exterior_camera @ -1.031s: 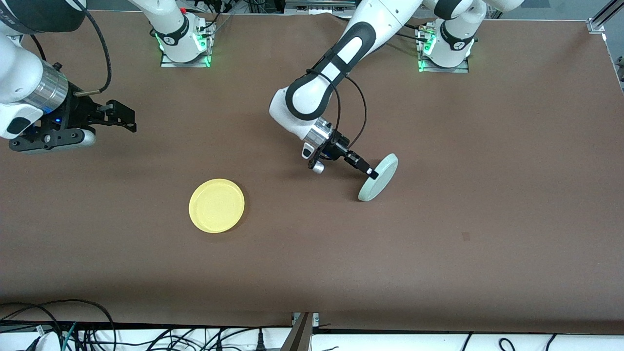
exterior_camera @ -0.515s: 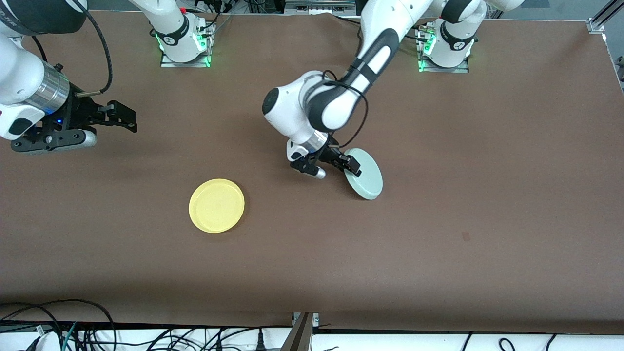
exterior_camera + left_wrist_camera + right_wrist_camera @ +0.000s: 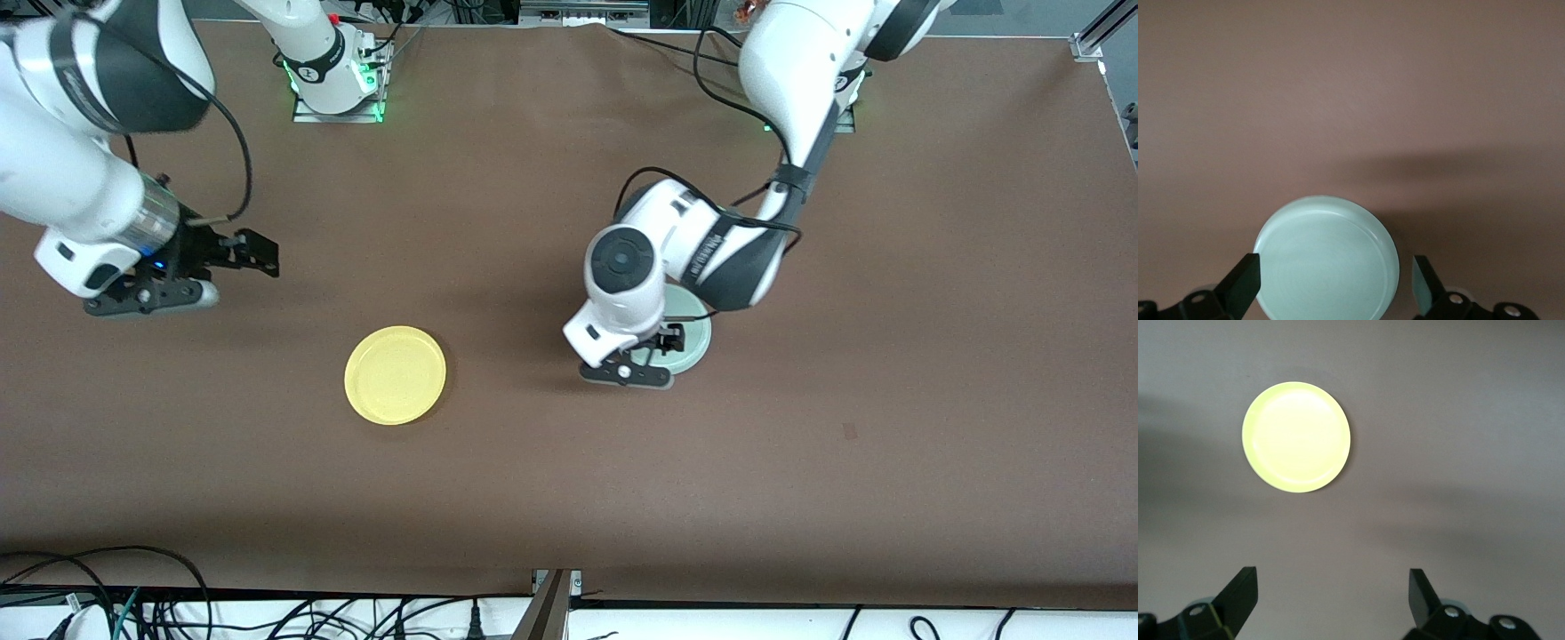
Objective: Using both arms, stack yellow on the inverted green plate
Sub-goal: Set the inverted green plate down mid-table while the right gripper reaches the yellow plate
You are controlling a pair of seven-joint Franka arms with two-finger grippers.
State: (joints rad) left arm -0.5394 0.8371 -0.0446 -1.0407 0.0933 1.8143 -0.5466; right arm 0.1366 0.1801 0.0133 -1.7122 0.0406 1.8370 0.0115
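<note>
My right gripper needs to close its fingers on the yellow plate's rim (image 3: 348, 377) (image 3: 1333, 475), on the side that is farthest away from the green plate.
The pale green plate (image 3: 697, 343) lies flat on the brown table, flat underside up, mostly hidden under the left arm's wrist. In the left wrist view the green plate (image 3: 1327, 260) sits between the fingers of my left gripper (image 3: 1335, 277), which is open and apart from its rim. My left gripper (image 3: 662, 345) hangs low over it. The yellow plate (image 3: 396, 374) lies rim up toward the right arm's end of the table. My right gripper (image 3: 253, 253) is open and empty above bare table. The right wrist view shows the yellow plate (image 3: 1297, 437) ahead of that gripper (image 3: 1331, 587).
The two arm bases (image 3: 336, 84) stand along the table's edge farthest from the front camera. Cables (image 3: 133, 604) lie off the table's nearest edge. A small dark mark (image 3: 850, 432) is on the mat toward the left arm's end.
The left arm turned the green plate from standing on edge to lying flat, let it go, and its wrist swung over it. The right arm shifted a little toward the yellow plate.
</note>
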